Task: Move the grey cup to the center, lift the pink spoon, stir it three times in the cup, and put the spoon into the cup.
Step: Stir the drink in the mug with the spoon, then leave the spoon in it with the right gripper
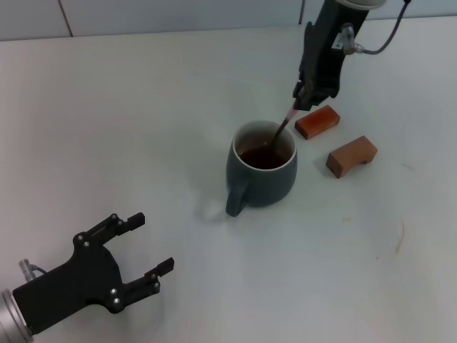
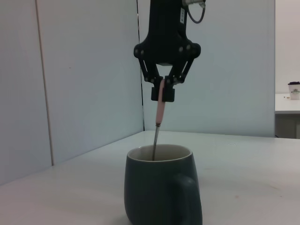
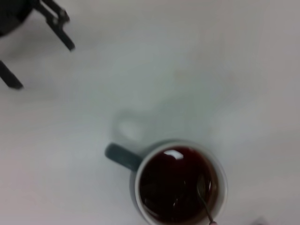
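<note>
I should let go of the pink spoon with my right gripper, leaving it against the grey cup's rim (image 1: 290, 153) (image 3: 179, 221) facing the arched brown block.
The grey cup (image 1: 261, 171) stands near the table's middle, handle toward me, dark brown liquid inside. It also shows in the left wrist view (image 2: 161, 187) and the right wrist view (image 3: 180, 183). My right gripper (image 1: 305, 96) hangs above and behind the cup, shut on the pink handle of the pink spoon (image 1: 288, 119). The spoon slants down, its metal bowl dipped in the liquid (image 3: 204, 187). In the left wrist view the right gripper (image 2: 163, 91) pinches the spoon (image 2: 160, 110) above the cup. My left gripper (image 1: 146, 250) is open and empty at the front left.
Two brown blocks lie right of the cup: one (image 1: 316, 121) just in front of the right gripper, one arched (image 1: 351, 156) further right. A white wall runs along the table's far edge (image 1: 178, 14).
</note>
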### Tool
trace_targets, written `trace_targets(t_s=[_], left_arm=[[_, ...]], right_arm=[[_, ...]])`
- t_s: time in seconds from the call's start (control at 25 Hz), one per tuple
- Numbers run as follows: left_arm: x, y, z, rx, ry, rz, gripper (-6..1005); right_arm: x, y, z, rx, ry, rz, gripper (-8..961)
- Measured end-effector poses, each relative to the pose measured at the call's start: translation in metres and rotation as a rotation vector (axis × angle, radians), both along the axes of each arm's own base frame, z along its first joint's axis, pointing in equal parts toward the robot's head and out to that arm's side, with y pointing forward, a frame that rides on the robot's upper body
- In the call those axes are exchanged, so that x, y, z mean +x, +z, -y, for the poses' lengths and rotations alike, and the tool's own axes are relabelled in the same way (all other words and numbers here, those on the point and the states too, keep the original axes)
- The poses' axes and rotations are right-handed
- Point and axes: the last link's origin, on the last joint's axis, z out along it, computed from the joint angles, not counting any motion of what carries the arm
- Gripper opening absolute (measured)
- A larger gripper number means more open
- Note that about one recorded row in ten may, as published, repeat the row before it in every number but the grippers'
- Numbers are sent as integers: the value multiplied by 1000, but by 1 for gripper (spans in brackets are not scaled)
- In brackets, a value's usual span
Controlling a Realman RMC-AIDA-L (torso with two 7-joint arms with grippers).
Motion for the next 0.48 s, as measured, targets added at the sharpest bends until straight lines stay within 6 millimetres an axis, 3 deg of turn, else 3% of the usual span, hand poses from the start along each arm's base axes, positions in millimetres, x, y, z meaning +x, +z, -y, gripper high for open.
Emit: trace_targets(t_s=[0.32,0.48], left_arm=[[0,0,0,-1,0,0,805],[0,0,0,-1,0,0,805]], right_arm=[[3,-3,10,-50,-35,20,112],[-5,-7,16,-84,-18,-9,120]])
